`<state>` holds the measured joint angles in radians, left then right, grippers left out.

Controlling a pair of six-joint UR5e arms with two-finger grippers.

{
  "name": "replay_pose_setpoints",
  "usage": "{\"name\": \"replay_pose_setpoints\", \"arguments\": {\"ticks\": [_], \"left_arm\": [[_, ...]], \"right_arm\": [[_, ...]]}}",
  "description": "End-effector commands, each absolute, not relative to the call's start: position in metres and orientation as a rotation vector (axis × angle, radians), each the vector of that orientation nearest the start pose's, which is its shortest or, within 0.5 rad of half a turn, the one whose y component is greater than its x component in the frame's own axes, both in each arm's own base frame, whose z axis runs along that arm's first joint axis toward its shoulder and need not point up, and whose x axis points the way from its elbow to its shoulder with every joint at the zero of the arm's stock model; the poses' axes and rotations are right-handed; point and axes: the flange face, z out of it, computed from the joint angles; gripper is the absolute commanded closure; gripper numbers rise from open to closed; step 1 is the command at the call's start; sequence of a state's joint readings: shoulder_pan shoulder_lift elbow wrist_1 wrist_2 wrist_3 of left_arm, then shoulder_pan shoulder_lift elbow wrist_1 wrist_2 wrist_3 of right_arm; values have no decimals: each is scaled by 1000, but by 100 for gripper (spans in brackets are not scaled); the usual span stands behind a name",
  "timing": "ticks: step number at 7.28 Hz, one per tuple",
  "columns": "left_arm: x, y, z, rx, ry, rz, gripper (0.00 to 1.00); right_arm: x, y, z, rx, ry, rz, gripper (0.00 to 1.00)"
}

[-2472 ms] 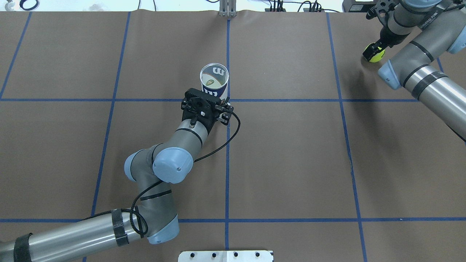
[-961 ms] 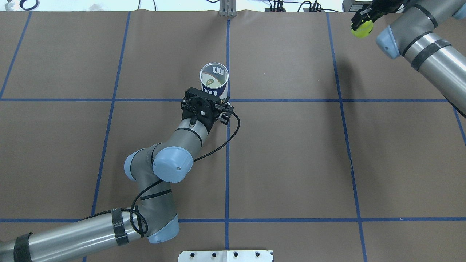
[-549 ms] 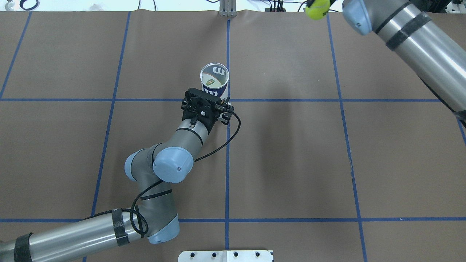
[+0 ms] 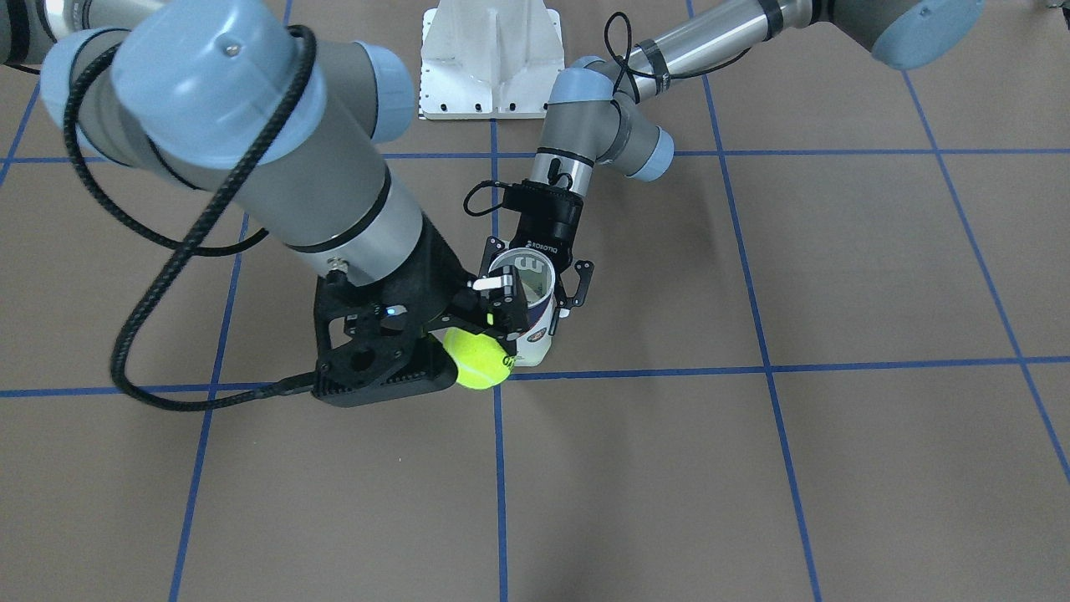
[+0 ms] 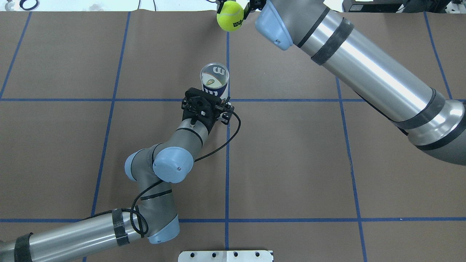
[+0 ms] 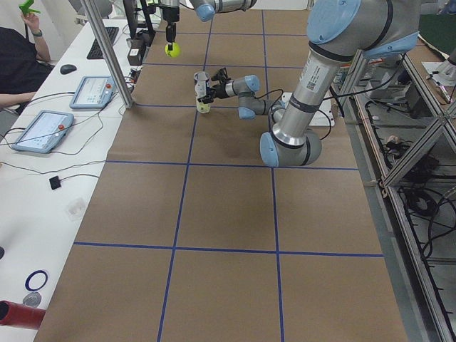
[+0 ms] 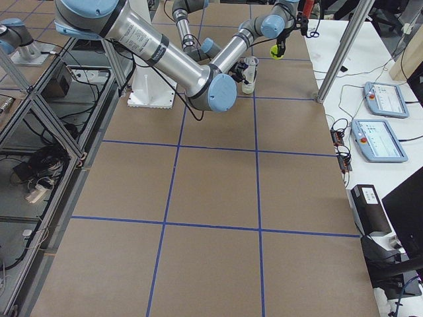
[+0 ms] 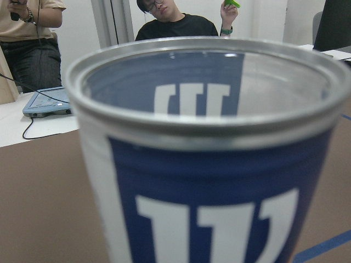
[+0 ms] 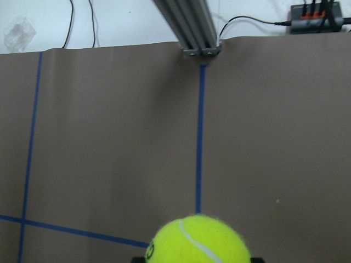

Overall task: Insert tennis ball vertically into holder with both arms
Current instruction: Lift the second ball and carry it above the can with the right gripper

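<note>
My right gripper will release the tennis ball just above the opening of the holder (image 4: 524,303), which my left gripper is holding.
The holder (image 5: 214,80), a clear can with a navy and white "W" label, stands upright and open-topped at the table's middle. It fills the left wrist view (image 8: 208,164). My left gripper (image 5: 214,95) is shut on the holder (image 4: 533,330) from the robot's side. My right gripper (image 5: 233,8) is shut on a yellow-green tennis ball (image 5: 230,16). It holds the ball high above the table, offset from the holder toward the operators' edge. The ball also shows in the front view (image 4: 476,359), the left view (image 6: 171,50) and the right wrist view (image 9: 197,241).
An aluminium post (image 5: 227,9) stands at the far table edge near the ball. A white base plate (image 4: 489,58) sits at the robot's side. Operators and tablets (image 6: 43,132) are at a white side table. Blue tape lines cross the brown mat.
My right arm has lifted the ball from the far right of the table and carried it left along the far edge toward the centre line. The left arm and holder have not moved.
</note>
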<state>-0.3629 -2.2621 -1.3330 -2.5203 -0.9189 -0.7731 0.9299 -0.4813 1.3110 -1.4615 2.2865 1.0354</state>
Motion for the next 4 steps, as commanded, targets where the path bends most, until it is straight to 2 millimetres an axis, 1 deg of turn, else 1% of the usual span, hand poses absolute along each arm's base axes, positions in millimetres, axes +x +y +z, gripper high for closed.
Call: {"name": "replay_pose_setpoints", "arguments": {"ticks": [1, 2, 3, 4], "left_arm": [[602, -436, 233, 1180, 824, -101, 17], [602, -436, 234, 1179, 823, -100, 17], [602, -436, 234, 1179, 823, -100, 17], [602, -437, 234, 1180, 822, -101, 17]], "right_arm": [[-423, -617, 19, 69, -1107, -1, 100], [-422, -604, 17, 63, -1110, -7, 100], [-429, -593, 16, 42, -1098, -14, 100], [-438, -587, 18, 33, -1095, -24, 100]]}}
